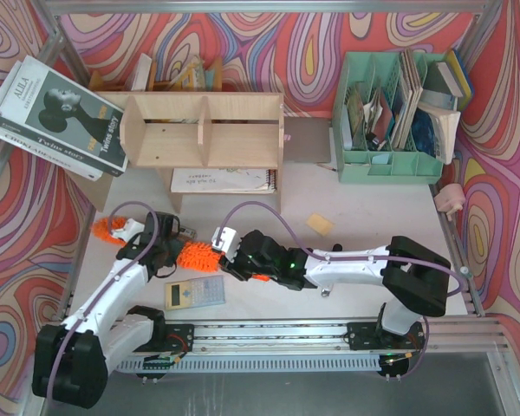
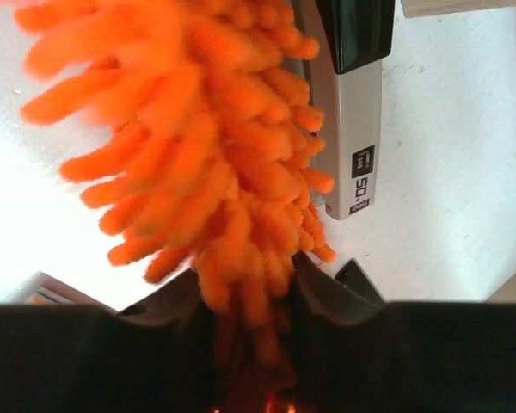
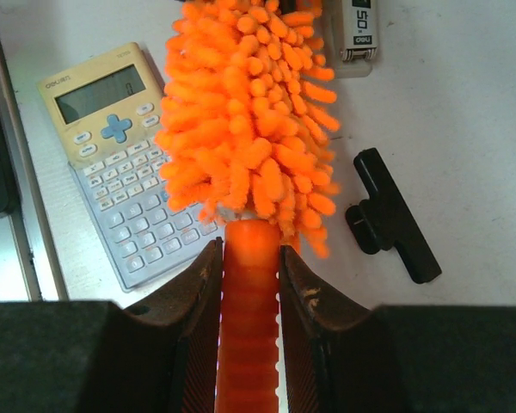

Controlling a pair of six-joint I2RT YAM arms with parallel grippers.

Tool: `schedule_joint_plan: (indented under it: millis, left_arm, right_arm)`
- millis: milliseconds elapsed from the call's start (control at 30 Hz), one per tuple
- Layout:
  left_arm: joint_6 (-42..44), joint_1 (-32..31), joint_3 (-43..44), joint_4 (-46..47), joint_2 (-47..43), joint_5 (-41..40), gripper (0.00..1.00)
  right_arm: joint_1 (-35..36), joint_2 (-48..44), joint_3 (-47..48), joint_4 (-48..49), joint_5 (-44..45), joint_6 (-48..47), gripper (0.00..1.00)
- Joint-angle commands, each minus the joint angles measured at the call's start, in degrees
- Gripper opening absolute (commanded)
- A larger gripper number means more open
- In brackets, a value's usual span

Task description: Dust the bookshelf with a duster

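Observation:
Next, my right gripper opens and takes the handle farther back [image 3: 251, 379] while my left gripper steadies the fluff, because it is holding the duster's handle close against the fluff.
The bookshelf [image 1: 204, 130] is a low plywood unit standing at the back of the table. The orange fluffy duster [image 1: 195, 256] lies level in front of it, between the two arms. My right gripper [image 1: 231, 257] is shut on the ribbed orange handle [image 3: 249, 327], just behind the fluff [image 3: 241, 129]. My left gripper [image 1: 169, 244] is closed around the duster's fluffy part [image 2: 206, 146], with strands squeezed between its jaws [image 2: 245, 280]. The duster's far tip [image 1: 104, 230] sticks out left of the left wrist.
A calculator [image 1: 193, 293] lies near the front edge, just in front of the duster. A stapler [image 2: 353, 129] and a black clip [image 3: 391, 219] lie on the table nearby. A notebook [image 1: 221, 179] sits under the shelf, a mint-green organizer [image 1: 390, 121] back right, and stacked books [image 1: 56, 117] back left.

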Motion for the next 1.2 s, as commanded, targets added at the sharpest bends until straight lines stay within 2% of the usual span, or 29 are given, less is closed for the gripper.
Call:
schedule_joint_plan:
  millis: [0, 167, 200, 367, 500, 667, 900, 1167]
  left_arm:
    - [-0.23, -0.32, 2.13, -2.69, -0.70, -0.24, 0.27]
    - [-3.72, -1.38, 4.08, -10.15, -2.58, -2.69, 0.03]
    - [-4.88, -2.03, 4.45, -12.30, -3.52, -3.73, 0.00]
    - [-11.71, -6.93, 8.36, -23.16, -7.67, -11.71, 0.00]
    - [-14.15, -8.04, 11.38, -29.53, -9.97, -14.29, 0.00]
    - [-14.30, -8.23, 14.16, -31.99, -12.21, -15.08, 0.00]
    - [-14.41, -8.40, 16.82, -35.42, -13.27, -16.14, 0.00]
    - [-14.72, -8.36, 18.12, -37.86, -15.27, -17.52, 0.00]
  right_arm:
    - [0.43, -1.03, 2.04, 2.29, 0.27, 1.21, 0.00]
    - [0.41, -0.10, 2.38, 2.45, 0.83, 2.13, 0.01]
    - [0.47, -0.22, 2.46, 2.29, 1.15, 2.29, 0.04]
    - [0.76, -2.25, 1.56, 1.79, 1.97, 1.50, 0.25]
    - [1.35, -4.23, -0.08, 1.09, 1.49, 0.58, 0.41]
    - [2.53, -5.58, -1.97, -0.08, 1.50, 0.81, 0.53]
    - [5.04, -6.06, -2.99, -0.61, 3.22, 1.20, 0.60]
    - [6.13, -7.06, -4.32, 0.00, 4.21, 1.46, 0.59]
